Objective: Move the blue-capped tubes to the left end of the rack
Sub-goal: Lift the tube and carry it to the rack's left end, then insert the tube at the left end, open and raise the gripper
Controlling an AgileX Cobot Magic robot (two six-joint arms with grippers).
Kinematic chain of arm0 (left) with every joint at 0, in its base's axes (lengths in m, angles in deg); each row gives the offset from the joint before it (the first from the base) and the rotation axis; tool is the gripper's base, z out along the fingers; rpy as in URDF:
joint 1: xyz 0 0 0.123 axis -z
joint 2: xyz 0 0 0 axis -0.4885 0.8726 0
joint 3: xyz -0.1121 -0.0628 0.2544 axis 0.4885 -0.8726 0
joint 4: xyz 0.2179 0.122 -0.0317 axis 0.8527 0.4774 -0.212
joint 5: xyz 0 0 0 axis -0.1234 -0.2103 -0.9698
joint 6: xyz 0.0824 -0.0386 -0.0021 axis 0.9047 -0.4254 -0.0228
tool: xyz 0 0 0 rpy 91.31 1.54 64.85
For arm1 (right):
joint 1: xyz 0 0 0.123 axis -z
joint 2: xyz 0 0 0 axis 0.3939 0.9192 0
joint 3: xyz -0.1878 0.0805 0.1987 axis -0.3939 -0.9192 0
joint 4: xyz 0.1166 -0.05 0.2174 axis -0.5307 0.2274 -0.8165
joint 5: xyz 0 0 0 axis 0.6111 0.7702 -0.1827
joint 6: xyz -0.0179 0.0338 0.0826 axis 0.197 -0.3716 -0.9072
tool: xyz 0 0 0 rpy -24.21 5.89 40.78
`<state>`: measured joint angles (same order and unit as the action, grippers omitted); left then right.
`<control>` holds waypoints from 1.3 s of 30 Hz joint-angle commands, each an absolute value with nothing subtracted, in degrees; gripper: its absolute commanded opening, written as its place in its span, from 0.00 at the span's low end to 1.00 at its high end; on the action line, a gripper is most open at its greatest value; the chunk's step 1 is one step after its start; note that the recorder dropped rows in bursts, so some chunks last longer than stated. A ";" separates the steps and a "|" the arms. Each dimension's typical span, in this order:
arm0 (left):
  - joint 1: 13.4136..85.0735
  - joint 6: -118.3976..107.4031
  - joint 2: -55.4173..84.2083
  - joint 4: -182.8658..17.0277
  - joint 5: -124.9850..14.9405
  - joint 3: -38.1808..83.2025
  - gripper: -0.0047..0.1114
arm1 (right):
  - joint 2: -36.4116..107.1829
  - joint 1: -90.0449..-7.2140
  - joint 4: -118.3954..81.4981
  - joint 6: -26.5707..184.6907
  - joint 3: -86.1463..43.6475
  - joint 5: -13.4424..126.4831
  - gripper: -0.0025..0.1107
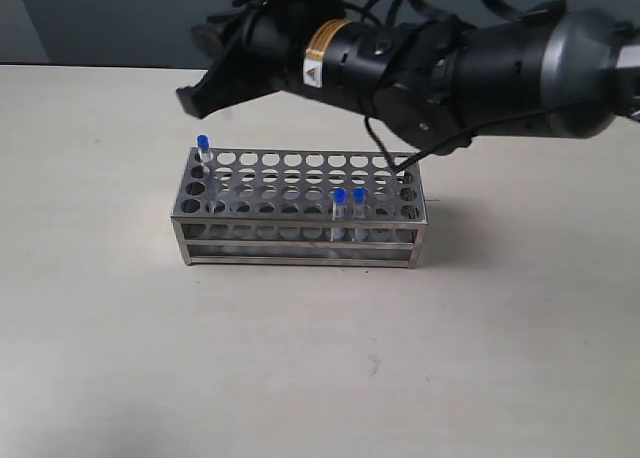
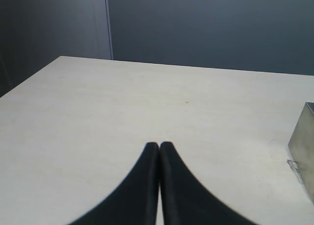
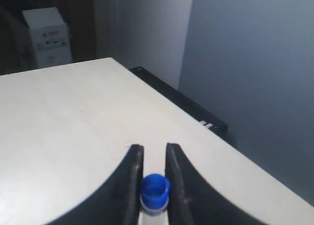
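Observation:
The right gripper will release its blue-capped tube in the rack hole [image 1: 196, 173] directly in front of the lone back-corner tube.
The steel rack [image 1: 300, 213] stands mid-table. One blue-capped tube [image 1: 203, 144] sits in a back hole at its left end. Two more blue-capped tubes [image 1: 339, 200] [image 1: 359, 197] stand side by side near the right end, front row. My right arm reaches across from the right, and my right gripper [image 1: 192, 98] hovers above and behind the rack's left end. In the right wrist view my right gripper [image 3: 153, 147] is shut on a fourth blue-capped tube [image 3: 155, 189]; the exterior view hides this tube. My left gripper [image 2: 159, 144] is shut and empty, low over the table, with the rack's end [image 2: 305, 145] off to one side.
Pale tabletop [image 1: 320, 358] surrounds the rack. The table's far edge [image 3: 196, 122] runs close beyond the right gripper, with a dark wall behind. A white box [image 3: 46, 36] stands off the table in the background.

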<state>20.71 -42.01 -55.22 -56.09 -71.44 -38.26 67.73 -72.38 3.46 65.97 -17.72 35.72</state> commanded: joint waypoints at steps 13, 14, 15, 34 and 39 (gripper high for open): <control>20.86 -42.11 -55.42 -56.12 -71.71 -38.18 0.05 | 76.64 -76.97 4.46 66.52 -15.46 33.55 0.02; 20.86 -42.11 -55.42 -56.12 -71.71 -38.18 0.05 | 77.09 -76.97 4.46 66.66 -14.99 33.55 0.02; 20.86 -42.11 -55.42 -56.12 -71.71 -38.18 0.05 | 77.49 -76.97 4.46 66.94 -14.54 33.55 0.02; 20.86 -42.11 -55.42 -56.12 -71.71 -38.18 0.05 | 79.19 -76.87 4.46 71.36 -10.52 37.63 0.02; 20.86 -42.11 -55.42 -56.12 -71.71 -38.18 0.05 | 81.81 -76.79 4.34 71.36 -10.38 36.30 0.02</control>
<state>20.71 -42.01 -55.22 -56.09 -71.44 -38.26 80.48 -77.03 4.09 71.13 -10.73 37.28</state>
